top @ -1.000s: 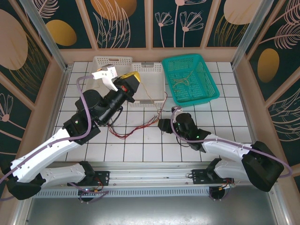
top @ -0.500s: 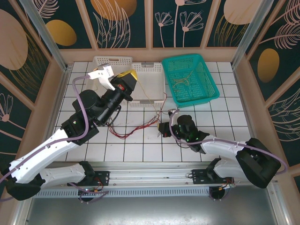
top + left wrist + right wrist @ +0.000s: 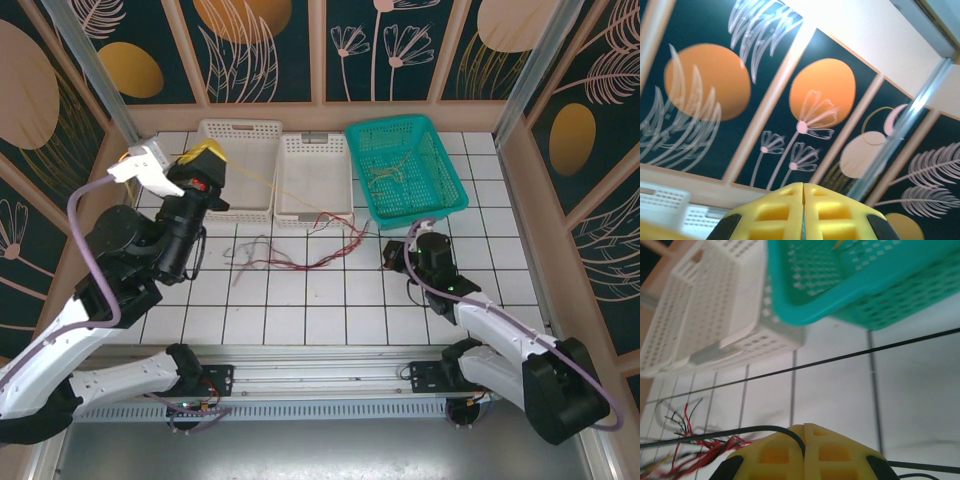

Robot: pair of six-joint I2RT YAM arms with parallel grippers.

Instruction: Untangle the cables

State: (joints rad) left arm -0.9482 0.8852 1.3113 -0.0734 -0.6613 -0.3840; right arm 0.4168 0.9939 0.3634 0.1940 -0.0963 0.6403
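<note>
Next, my right gripper releases the black cable on the tiles (image 3: 374, 263) (image 3: 852, 426) in front of the near corner of the green basket.
The cables (image 3: 300, 262) lie stretched over the tiles in front of the baskets, a red bundle with black and pale strands. My left gripper (image 3: 207, 156) is raised over the left white basket, its yellow pads (image 3: 785, 210) pressed together (image 3: 803, 186) on a thin yellow-olive cable (image 3: 265, 180) that runs taut towards the bundle. My right gripper (image 3: 392, 256) is low over the tiles right of the bundle. In the right wrist view its jaws (image 3: 804, 427) are shut on a black cable (image 3: 755, 429), with red cables (image 3: 705, 454) trailing off to the left.
Two white baskets (image 3: 240, 126) (image 3: 315, 140) stand at the back, with a green basket (image 3: 412, 217) to their right holding a few yellowish wires (image 3: 385, 175). Wooden walls and metal posts close in the tiled table on three sides.
The left arm swung left and back, drawing the yellow-olive cable taut. The right gripper shut on the black cable and moved right. The bundle spread out between them.
</note>
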